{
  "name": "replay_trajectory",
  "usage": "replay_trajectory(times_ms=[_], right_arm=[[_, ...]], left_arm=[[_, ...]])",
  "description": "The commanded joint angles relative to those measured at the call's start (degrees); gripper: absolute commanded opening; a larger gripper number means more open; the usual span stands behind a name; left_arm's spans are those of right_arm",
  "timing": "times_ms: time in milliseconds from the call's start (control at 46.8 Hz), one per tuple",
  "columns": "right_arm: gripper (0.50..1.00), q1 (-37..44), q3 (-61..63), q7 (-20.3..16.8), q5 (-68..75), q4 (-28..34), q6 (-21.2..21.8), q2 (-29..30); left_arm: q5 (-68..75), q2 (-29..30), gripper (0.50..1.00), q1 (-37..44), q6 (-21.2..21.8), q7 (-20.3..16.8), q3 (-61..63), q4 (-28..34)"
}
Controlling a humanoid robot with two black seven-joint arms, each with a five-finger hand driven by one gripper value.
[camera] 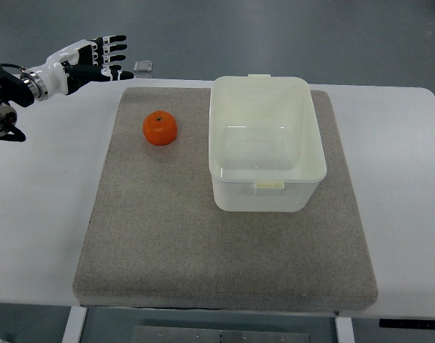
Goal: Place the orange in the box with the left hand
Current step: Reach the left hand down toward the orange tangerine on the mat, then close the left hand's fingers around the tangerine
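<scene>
The orange should be the next thing my left gripper goes to and closes on around its middle (160, 128), from the side that faces away from the white plastic box.
An orange (160, 128) lies on the grey mat (203, 229), left of a white plastic box (266, 143) that stands open and holds nothing. My left hand (96, 57) hovers at the upper left, above the table's far edge and up-left of the orange, apart from it. Its fingers are stretched out and hold nothing. The right arm does not show.
The mat covers the middle of a white table (38, 214). A small clear square object (143, 68) lies at the table's far edge, just right of my left fingertips. Grey floor shows beyond the table.
</scene>
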Motion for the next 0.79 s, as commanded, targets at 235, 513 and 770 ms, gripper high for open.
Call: replay_trajectory(times_ms=[235, 513, 770], right_arm=[[0.926, 0.0, 0.0, 0.0, 0.0, 0.0, -0.05, 0.0], [0.926, 0.0, 0.0, 0.0, 0.0, 0.0, -0.05, 0.0], [0.926, 0.0, 0.0, 0.0, 0.0, 0.0, -0.05, 0.0]], left_arm=[[24.84, 1.44, 0.992, -1.06, 4.44, -3.12, 6.18, -11.18], [44.01, 1.7, 0.994, -1.06, 14.11, -4.18, 13.65, -16.81], [47.44, 1.18, 0.992, -1.32, 14.73, -4.18, 15.77, -16.55]])
